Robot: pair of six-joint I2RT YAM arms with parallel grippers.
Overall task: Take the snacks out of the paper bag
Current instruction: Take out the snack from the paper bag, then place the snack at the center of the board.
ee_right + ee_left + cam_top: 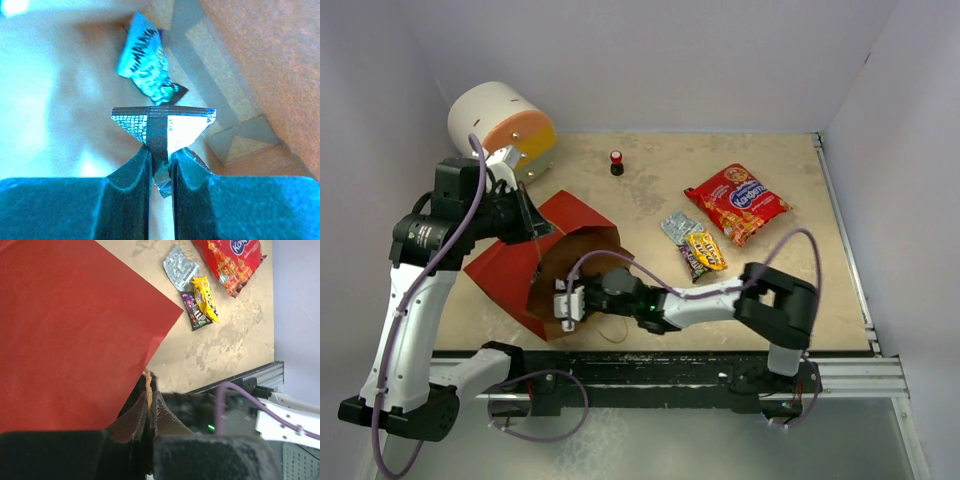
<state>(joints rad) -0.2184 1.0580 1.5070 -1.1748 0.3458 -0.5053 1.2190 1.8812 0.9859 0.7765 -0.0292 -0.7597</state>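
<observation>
Next, my right gripper lets go of the small foil snack packet on top of the yellow packet (710, 246), next to the silver packet.
The paper bag (515, 262) lies on its side at the left of the table, red outside (75, 330), with its brown mouth (578, 255) facing right. My left gripper (148, 392) is shut on its twine handle (148, 380) and holds the mouth up. My right gripper (565, 300) reaches into the mouth. Inside the bag it (161, 152) is shut on a small foil snack packet (182, 125). A second packet (145, 62) lies deeper in the bag. Outside lie the red chip bag (737, 203), a silver packet (677, 227), a yellow one (704, 250) and a purple-brown one (692, 264).
A white cylinder with an orange-yellow face (500, 128) stands at the back left, behind my left arm. A small red-and-black knob (617, 162) sits near the back centre. White walls enclose the table, and a black rail (670, 375) runs along its near edge.
</observation>
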